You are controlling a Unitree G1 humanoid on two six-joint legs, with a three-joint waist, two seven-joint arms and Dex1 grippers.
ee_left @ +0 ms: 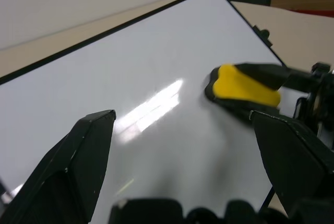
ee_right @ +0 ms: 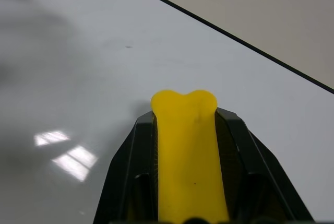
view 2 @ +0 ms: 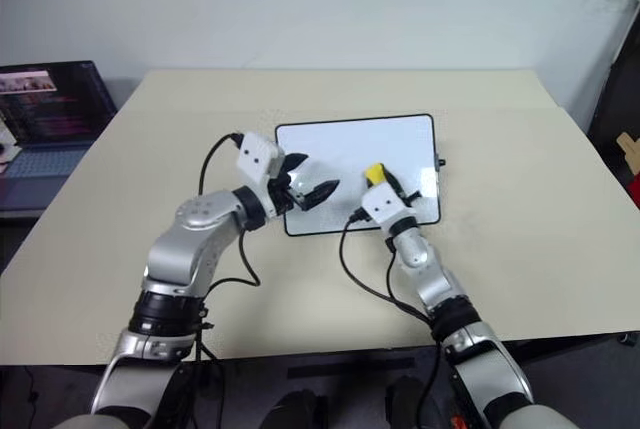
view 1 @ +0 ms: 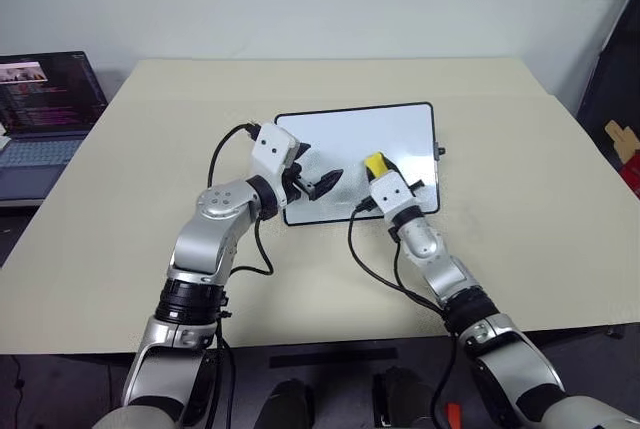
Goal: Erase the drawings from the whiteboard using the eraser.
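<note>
Next, my right gripper puts the yellow eraser down and lets go of it on the bare table (view 1: 505,210) beside the whiteboard, toward the side where the cardboard piece is.
The whiteboard (view 1: 370,129) lies flat on the beige table, white and glossy in a thin black frame. The drawings are out of view; the board's visible surface looks plain white. My right gripper (ee_right: 185,117) is shut on the yellow eraser (view 1: 375,162), whose tip rests over the board's near right part. The eraser (ee_left: 242,85) also appears in the left wrist view, pressed close to the board (ee_left: 130,78). My left gripper (view 1: 325,183) hovers open over the board's near left edge, level and pointing toward the eraser, nothing between its fingers (ee_left: 83,161).
An open laptop (view 1: 45,109) with a dark screen sits beyond the table's left edge. The table (view 1: 150,149) stretches wide around the board. A dark panel and a cardboard piece (view 1: 620,139) stand off the right side. Black cables loop by both wrists.
</note>
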